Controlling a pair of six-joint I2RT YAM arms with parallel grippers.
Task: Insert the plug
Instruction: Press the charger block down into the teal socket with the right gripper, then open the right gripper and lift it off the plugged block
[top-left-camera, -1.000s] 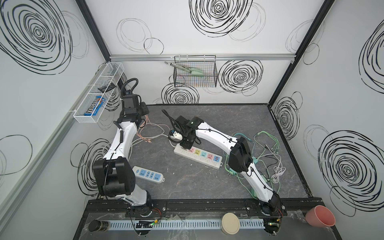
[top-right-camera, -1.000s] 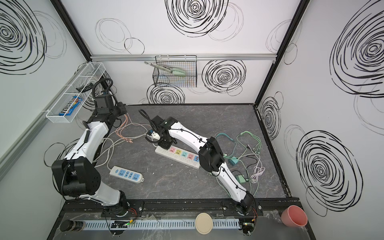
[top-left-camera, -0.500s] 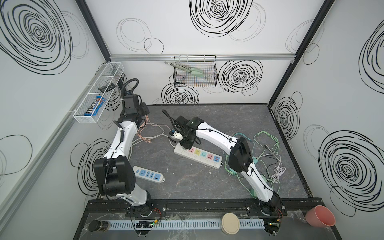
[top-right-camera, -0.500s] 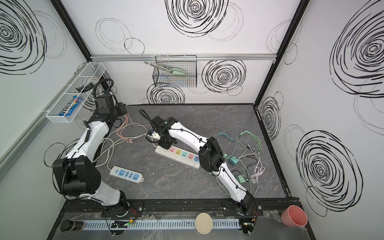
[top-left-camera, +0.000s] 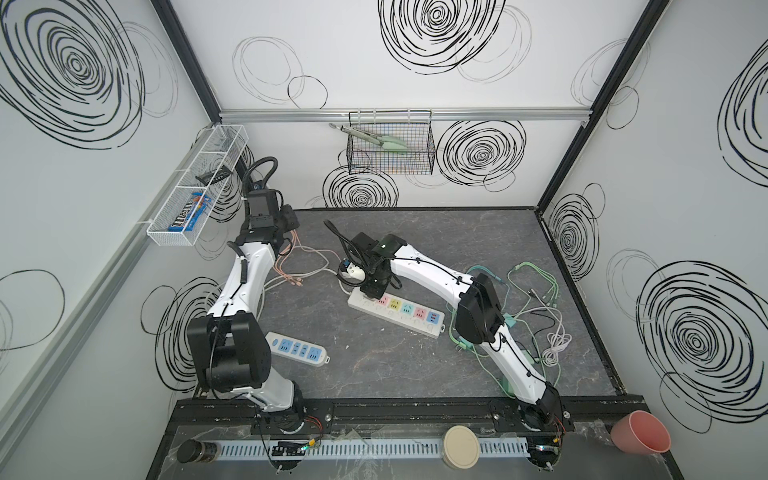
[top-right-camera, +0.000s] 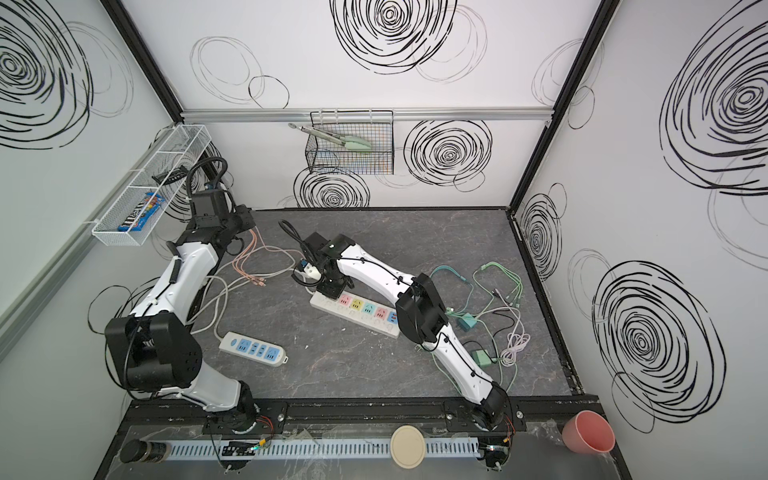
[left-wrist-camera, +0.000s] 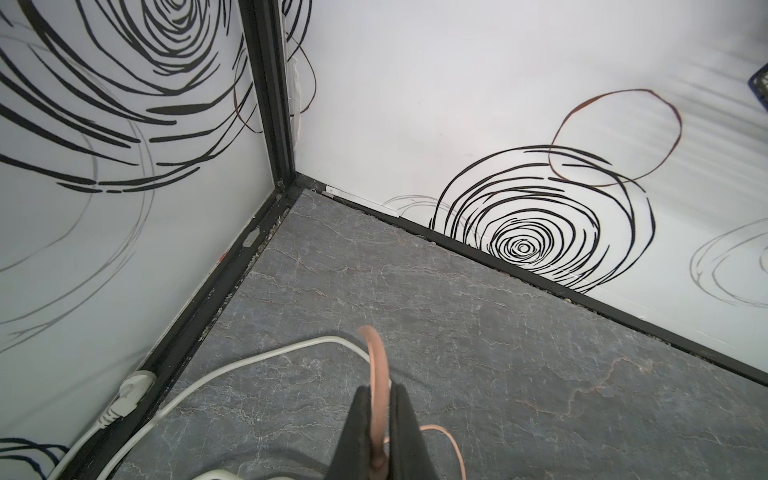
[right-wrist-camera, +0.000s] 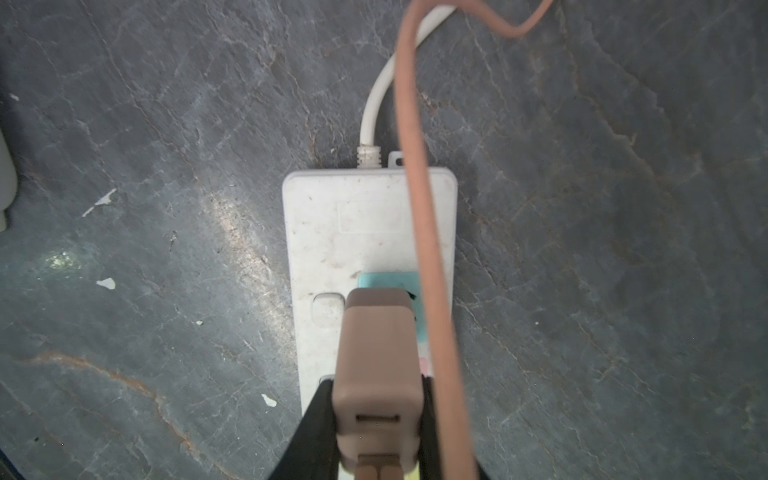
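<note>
The tan plug, now at the power strip's socket, will be released by my right gripper in the teal socket (top-left-camera: 365, 293) (right-wrist-camera: 391, 307) that is nearest to the cord of the white power strip.
In the right wrist view a tan plug (right-wrist-camera: 376, 365) sits between the black fingers (right-wrist-camera: 318, 415) of my right gripper (right-wrist-camera: 377, 399), which is shut on it. The plug's front end is at the teal socket (right-wrist-camera: 386, 280) of the white power strip (right-wrist-camera: 332, 232); its prongs are hidden. A pink cable (right-wrist-camera: 419, 208) trails from it across the strip. In both top views the right gripper (top-left-camera: 372, 286) (top-right-camera: 328, 286) points down at the strip's (top-left-camera: 395, 309) (top-right-camera: 357, 309) left end. My left gripper (left-wrist-camera: 379, 399) (top-left-camera: 291, 224) is shut on the pink cable (left-wrist-camera: 376, 357) near the back left corner.
A second strip with blue sockets (top-left-camera: 297, 347) lies at the front left. Green and grey cables (top-left-camera: 532, 282) tangle on the right. White cords (left-wrist-camera: 232, 365) run along the left wall.
</note>
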